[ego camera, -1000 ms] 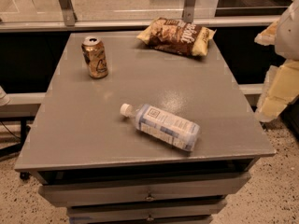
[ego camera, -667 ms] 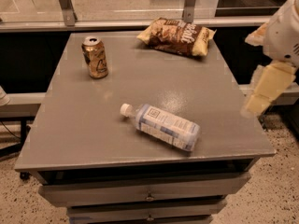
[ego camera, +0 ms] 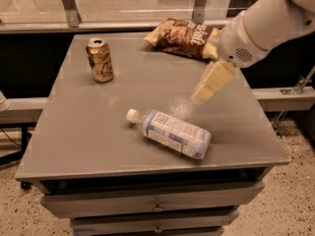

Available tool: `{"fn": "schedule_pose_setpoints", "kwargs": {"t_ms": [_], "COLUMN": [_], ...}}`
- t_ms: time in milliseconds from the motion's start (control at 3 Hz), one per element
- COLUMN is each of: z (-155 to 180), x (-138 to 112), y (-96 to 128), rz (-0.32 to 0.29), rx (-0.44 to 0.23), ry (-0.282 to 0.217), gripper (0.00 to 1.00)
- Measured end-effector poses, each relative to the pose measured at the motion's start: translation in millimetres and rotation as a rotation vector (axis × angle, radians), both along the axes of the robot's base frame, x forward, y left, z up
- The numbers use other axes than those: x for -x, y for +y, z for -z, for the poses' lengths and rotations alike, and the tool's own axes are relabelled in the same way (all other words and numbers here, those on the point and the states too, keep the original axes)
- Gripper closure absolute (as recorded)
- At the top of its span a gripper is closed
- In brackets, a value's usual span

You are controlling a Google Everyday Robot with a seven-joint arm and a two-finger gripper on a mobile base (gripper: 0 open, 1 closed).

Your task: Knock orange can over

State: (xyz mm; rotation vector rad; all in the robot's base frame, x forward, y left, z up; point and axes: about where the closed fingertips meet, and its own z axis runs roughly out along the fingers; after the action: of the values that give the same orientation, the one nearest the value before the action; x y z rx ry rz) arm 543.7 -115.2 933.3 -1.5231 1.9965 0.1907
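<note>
The orange can has a silver top. Next, my gripper will go to the orange can and close on the lower half of its body (ego camera: 102, 70), below that top.
The orange can (ego camera: 100, 60) stands upright near the far left corner of the grey table (ego camera: 88, 141). It is orange-gold and brown with a silver top. My gripper (ego camera: 208, 82) reaches in from the upper right on a white arm (ego camera: 266, 23) and hangs above the table's right middle, pointing down and left. It is well to the right of the can and does not touch it. It holds nothing that I can see.
A clear plastic bottle (ego camera: 172, 132) with a white cap lies on its side in the middle front of the table, just below the gripper. A brown-and-yellow snack bag (ego camera: 181, 37) lies at the far edge, partly behind the arm. A metal rail runs behind the table.
My arm has swung in from the right edge of the view to over the table, towards the left. The can, bottle and bag have not moved.
</note>
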Motion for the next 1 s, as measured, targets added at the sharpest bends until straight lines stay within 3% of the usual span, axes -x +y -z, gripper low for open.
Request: {"fn": "schedule_pose_setpoints", "kwargs": {"t_ms": [667,1000], "z": [14,13], "x": [-43,-43], "y": [114,114], "rz": [0.000,0.000], "rx": [-0.279,-0.279], "ry": [-0.017,-0.017], "gripper": [0.00,0.00]}}
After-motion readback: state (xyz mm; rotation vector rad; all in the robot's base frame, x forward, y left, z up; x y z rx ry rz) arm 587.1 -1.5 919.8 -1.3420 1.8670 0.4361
